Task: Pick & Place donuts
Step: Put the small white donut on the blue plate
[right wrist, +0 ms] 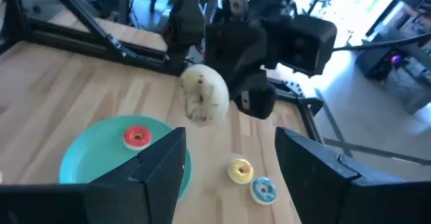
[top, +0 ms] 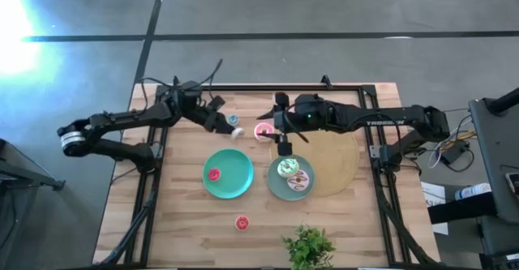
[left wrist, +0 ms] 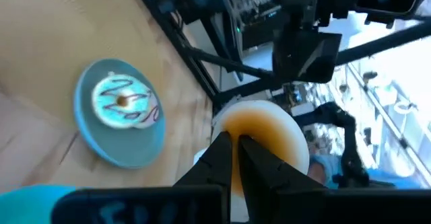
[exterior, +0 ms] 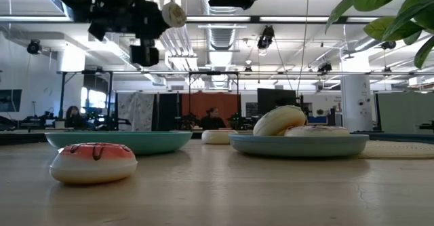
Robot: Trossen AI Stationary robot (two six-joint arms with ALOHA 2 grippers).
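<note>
Next, my left gripper lets go of the cream donut into my right gripper's fingers, by the pink-iced donut's near edge (top: 265,143).
My left gripper (left wrist: 236,142) hangs high over the far middle of the table, shut on a pale cream donut (right wrist: 202,93). A tiny yellow donut (right wrist: 240,171) and a tiny bluish donut (right wrist: 262,190) lie on the wood below it. A pink-iced donut (top: 263,130) lies nearby. My right gripper (right wrist: 229,163) is open, hovering (top: 284,145) between the pink donut and the right teal plate (top: 276,190). That plate holds the green-iced donut (top: 287,169) and another donut (top: 298,183). A tiny red donut (top: 213,173) sits on the left plate (top: 235,185). A red-iced one (exterior: 93,162) rests on the near table. My left gripper pinches the cream donut (left wrist: 262,133) between its two shut fingers (left wrist: 219,153), which meet its pale underside near the rim. The donut is lifted clear, well above the table (exterior: 173,13), standing on edge beyond the fingertips.
A big tan disc (top: 336,152) lies under the right plate's far right side. A potted plant (top: 308,247) stands at the near edge. Black frame rails (top: 377,152) run along the table's sides. Bare wood shows at the near left (top: 154,221).
</note>
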